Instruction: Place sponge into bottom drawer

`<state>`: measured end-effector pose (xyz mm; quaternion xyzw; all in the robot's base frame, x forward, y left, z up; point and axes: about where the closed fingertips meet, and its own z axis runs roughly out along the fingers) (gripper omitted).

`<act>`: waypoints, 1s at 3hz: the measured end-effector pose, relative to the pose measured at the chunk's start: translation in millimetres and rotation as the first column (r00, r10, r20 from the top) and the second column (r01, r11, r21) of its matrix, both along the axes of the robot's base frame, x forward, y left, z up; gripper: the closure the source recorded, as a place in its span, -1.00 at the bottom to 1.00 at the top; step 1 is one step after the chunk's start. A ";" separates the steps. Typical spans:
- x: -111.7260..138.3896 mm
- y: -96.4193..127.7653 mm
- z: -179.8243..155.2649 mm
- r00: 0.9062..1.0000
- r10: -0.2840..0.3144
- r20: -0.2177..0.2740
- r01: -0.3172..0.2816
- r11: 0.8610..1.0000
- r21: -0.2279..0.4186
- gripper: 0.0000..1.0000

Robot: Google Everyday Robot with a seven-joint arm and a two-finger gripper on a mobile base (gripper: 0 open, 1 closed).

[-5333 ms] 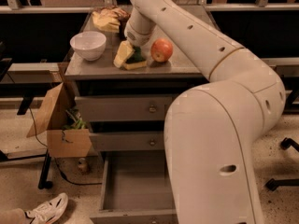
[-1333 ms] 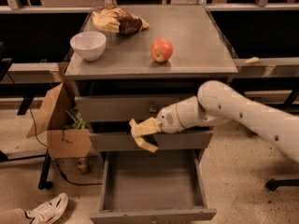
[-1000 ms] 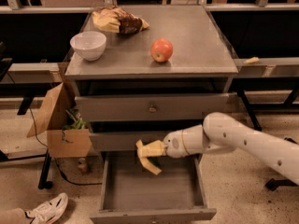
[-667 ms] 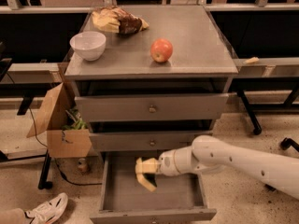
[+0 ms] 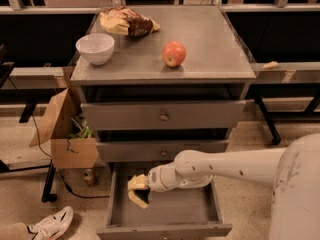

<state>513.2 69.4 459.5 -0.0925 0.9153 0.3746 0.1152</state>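
The robot's gripper will release the sponge on the bottom drawer's inside, off-centre (image 5: 148, 191) toward the cardboard box.
The bottom drawer (image 5: 165, 230) of the grey cabinet is pulled open toward me. My arm reaches in from the right, low over the drawer. My gripper (image 5: 137, 186) is over the drawer's left part. It is shut on the sponge (image 5: 139, 198), which shows yellow foam with a dark green layer and hangs tilted under the fingers. Whether the sponge touches the drawer floor I cannot tell.
On the cabinet top are a red apple (image 5: 174, 53), a white bowl (image 5: 95, 48) and a yellow-and-brown snack bag (image 5: 127, 22). The two upper drawers (image 5: 162, 115) are shut. A cardboard box (image 5: 65, 134) stands at the left, and a shoe (image 5: 50, 224) lies at the lower left.
My gripper carried the sponge off the cabinet top, down past the drawer fronts and into the open bottom drawer, moving lower and toward me. The apple, bowl and bag have not moved.
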 end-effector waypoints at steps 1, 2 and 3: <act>-0.2 0.2 -0.1 1.000 0.002 0.001 -0.002 1.000 0.000 1.00; 1.3 1.8 -5.4 0.999 0.032 -0.001 -0.032 0.999 0.025 1.00; 12.6 -6.8 -25.3 0.998 0.069 0.000 -0.068 0.991 0.112 1.00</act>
